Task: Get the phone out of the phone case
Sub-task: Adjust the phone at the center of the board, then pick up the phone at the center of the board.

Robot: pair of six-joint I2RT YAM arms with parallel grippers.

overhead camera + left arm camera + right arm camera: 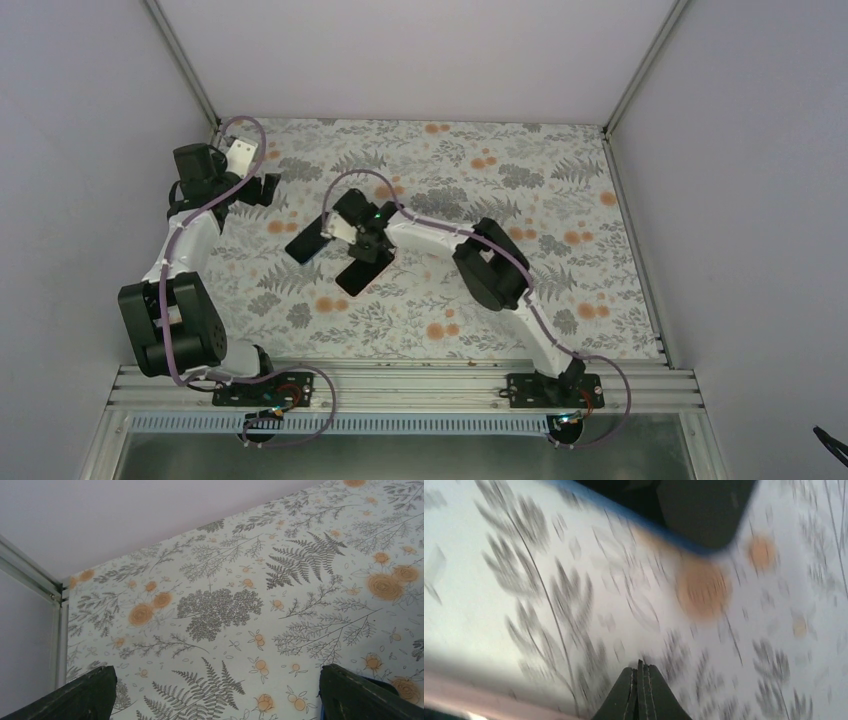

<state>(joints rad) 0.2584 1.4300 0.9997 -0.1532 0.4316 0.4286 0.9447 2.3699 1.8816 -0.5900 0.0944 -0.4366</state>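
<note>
My right gripper's closed fingers point at the cloth next to the pink-edged case. Next, I should push the case toward my base with them, and only then open them and grab the case across its long sides [361, 277].
Two flat dark slabs lie mid-table. One with a blue rim [307, 243] lies on the left; I cannot tell if it is a bare phone or a case, or if a phone is in it. The other, a black slab [365, 270] with a pink edge, lies just right of it and looks like the phone case with a phone in it. My right gripper [338, 237] hovers between them, shut and empty. In the blurred right wrist view its closed fingertips [640, 672] point at the cloth, with the blue-rimmed slab [694, 515] beyond them. My left gripper [262, 190] is open and empty at the far left; its fingers [350, 695] spread wide over bare cloth.
The floral tablecloth [560, 200] covers the table. White walls and metal corner posts [185, 60] enclose the back and sides. The left arm's elbow [170, 325] sits at the near left. An aluminium rail [400, 385] runs along the near edge.
</note>
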